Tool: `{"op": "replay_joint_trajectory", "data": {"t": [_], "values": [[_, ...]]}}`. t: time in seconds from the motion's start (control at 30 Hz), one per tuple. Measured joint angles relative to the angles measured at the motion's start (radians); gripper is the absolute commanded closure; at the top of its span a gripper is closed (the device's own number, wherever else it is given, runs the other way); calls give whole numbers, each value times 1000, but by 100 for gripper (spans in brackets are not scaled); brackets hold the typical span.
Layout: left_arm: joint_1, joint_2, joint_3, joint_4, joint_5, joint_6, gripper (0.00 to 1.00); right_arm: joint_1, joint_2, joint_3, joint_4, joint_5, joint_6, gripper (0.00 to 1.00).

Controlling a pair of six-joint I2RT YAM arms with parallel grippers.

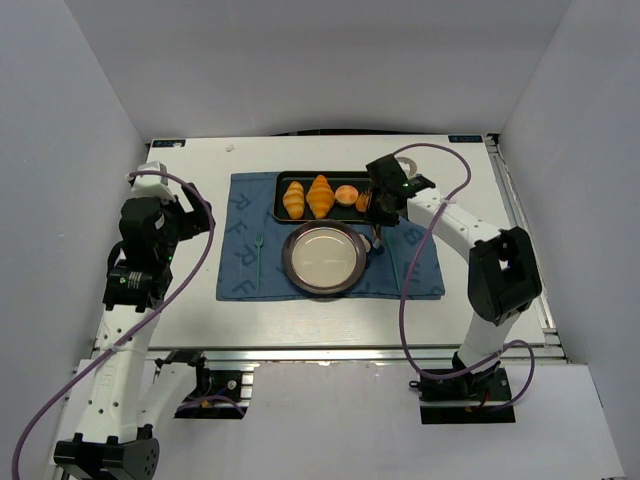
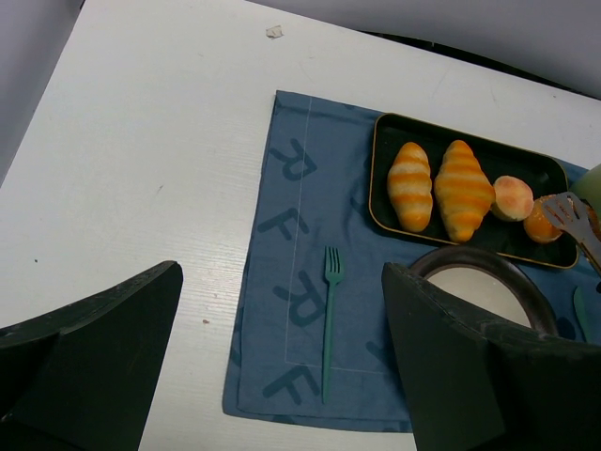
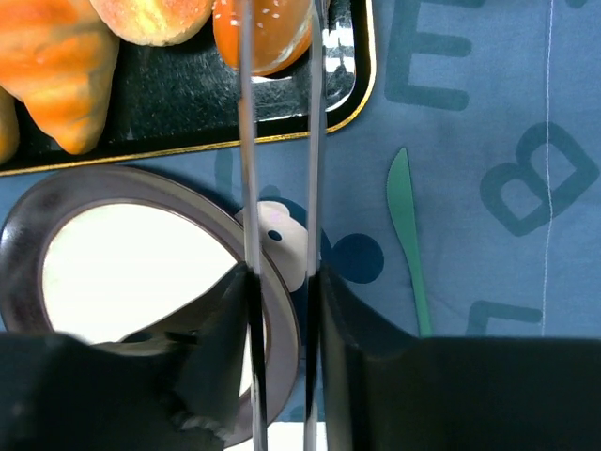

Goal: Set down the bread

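Observation:
The robot's right gripper needs to release the bread on the pale middle of the dark-rimmed plate [image 1: 332,265].
The bread [image 3: 263,33], a glossy orange-brown oval roll, is at the right end of the black tray [image 3: 188,103]. It also shows in the top view [image 1: 362,202] and the left wrist view [image 2: 543,224]. My right gripper [image 3: 282,282] is shut on metal tongs [image 3: 246,169]. The two tong arms reach forward and their tips sit on either side of the bread. I cannot tell whether the bread is lifted off the tray. In the top view the right gripper [image 1: 380,222] is at the right end of the tray. My left gripper [image 2: 282,357] is open and empty above the table's left side.
Two ridged croissants [image 1: 294,199] [image 1: 320,196] and a paler round bun [image 1: 346,195] lie in the tray. A blue placemat [image 1: 240,200] carries a green fork [image 2: 329,319] on the left and a green knife [image 3: 406,235] on the right. A pale green cup stands just beyond the right end of the tray.

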State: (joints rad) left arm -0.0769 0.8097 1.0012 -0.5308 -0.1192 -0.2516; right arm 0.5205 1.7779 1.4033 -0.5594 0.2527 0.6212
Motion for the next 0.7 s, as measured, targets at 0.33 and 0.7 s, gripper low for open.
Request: {"op": "replay_joint_trajectory", "data": {"t": [0.33,0.7], "values": [[0,0,0,0,0,0,2,5,-3,49,-38,14,1,69],[0,0,0,-1,5,-2,2,49,-153,101,-131,46,-69,66]]}}
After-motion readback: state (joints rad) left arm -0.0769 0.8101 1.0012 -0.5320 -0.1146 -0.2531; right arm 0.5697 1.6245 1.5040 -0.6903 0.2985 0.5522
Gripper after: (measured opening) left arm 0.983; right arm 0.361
